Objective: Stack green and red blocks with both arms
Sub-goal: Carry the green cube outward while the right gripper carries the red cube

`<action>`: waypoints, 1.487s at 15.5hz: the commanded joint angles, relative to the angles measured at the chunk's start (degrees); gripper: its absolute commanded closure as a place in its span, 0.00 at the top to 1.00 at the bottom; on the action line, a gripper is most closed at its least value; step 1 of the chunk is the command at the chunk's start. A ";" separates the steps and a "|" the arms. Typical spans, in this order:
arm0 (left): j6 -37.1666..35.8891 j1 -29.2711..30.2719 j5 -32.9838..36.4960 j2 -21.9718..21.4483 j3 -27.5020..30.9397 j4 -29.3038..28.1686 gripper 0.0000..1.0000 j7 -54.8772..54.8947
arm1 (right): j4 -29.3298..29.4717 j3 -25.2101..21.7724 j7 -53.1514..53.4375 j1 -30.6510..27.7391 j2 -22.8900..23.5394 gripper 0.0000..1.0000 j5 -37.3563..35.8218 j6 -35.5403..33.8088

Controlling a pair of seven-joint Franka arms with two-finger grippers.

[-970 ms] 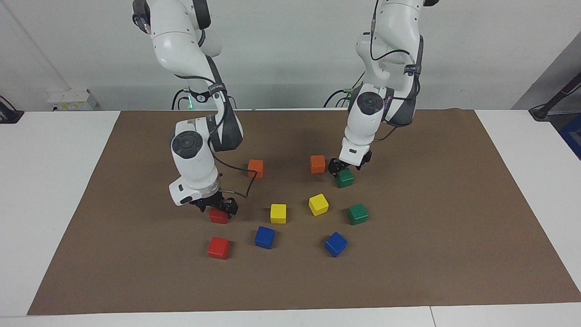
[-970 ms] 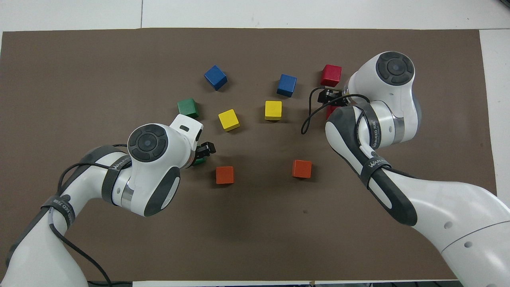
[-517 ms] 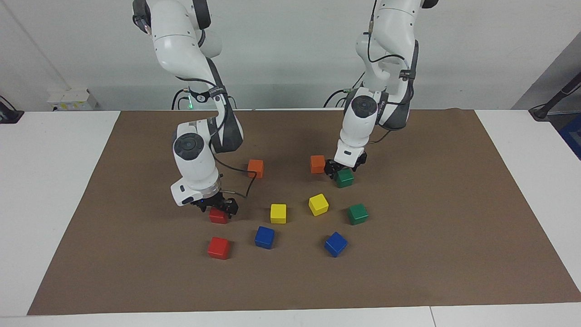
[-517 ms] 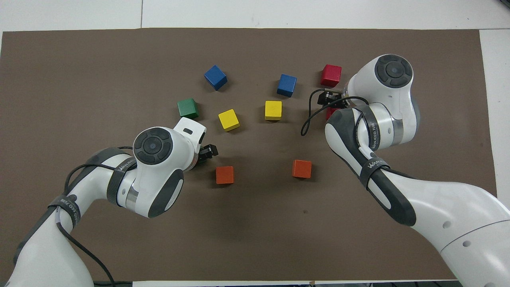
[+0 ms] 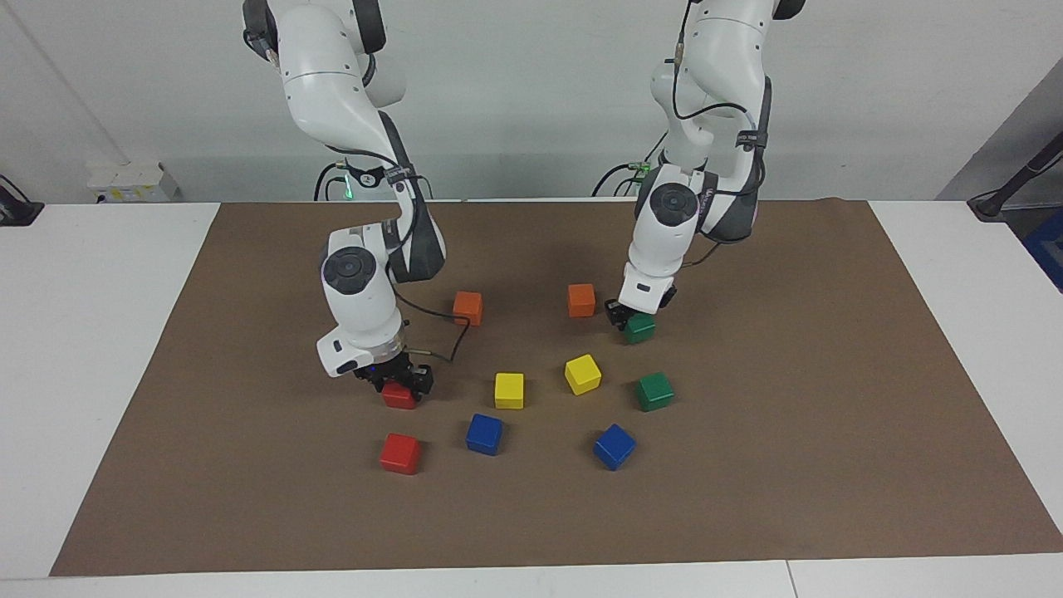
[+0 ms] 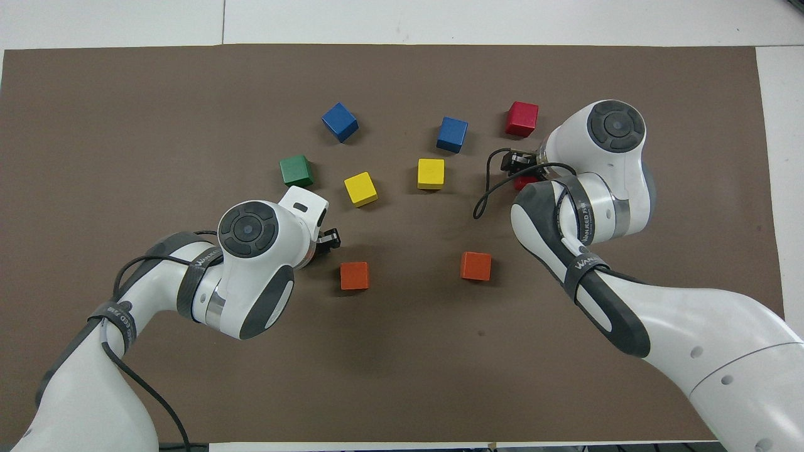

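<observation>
I will release the green block in my left gripper between the free green block and the mat's side edge (image 6: 173,207).
My right gripper (image 5: 397,386) is down over a red block (image 5: 399,397) on the brown mat, its jaws astride the block's top. In the overhead view the right gripper (image 6: 520,168) covers most of that block (image 6: 525,182). My left gripper (image 5: 634,320) is down over a green block (image 5: 641,330), which the left wrist (image 6: 323,240) hides in the overhead view. The second red block (image 5: 400,453) lies farther from the robots than the first. The second green block (image 5: 654,391) lies free, farther from the robots than the first green one.
Two orange blocks (image 5: 467,307) (image 5: 581,300) lie between the grippers, nearer to the robots. Two yellow blocks (image 5: 509,390) (image 5: 583,374) and two blue blocks (image 5: 484,433) (image 5: 614,446) lie mid-mat. The brown mat (image 5: 830,465) covers the white table.
Both wrists have swung more upright and both grippers have settled lower on their blocks. The green block under the left gripper has shifted slightly toward the left arm's end.
</observation>
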 commanded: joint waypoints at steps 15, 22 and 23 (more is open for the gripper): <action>3.85 23.71 0.19 4.01 0.02 3.66 0.00 37.60 | -12.26 -0.04 -29.73 -16.79 -11.63 0.00 0.52 0.79; 5.34 24.58 0.10 4.89 0.02 2.00 0.52 41.73 | -14.31 0.05 -32.82 -18.73 -9.26 0.00 0.70 8.20; 6.13 24.58 0.10 4.80 -0.07 1.30 0.72 41.73 | -14.31 0.05 -32.91 -18.73 -9.08 0.00 0.78 8.20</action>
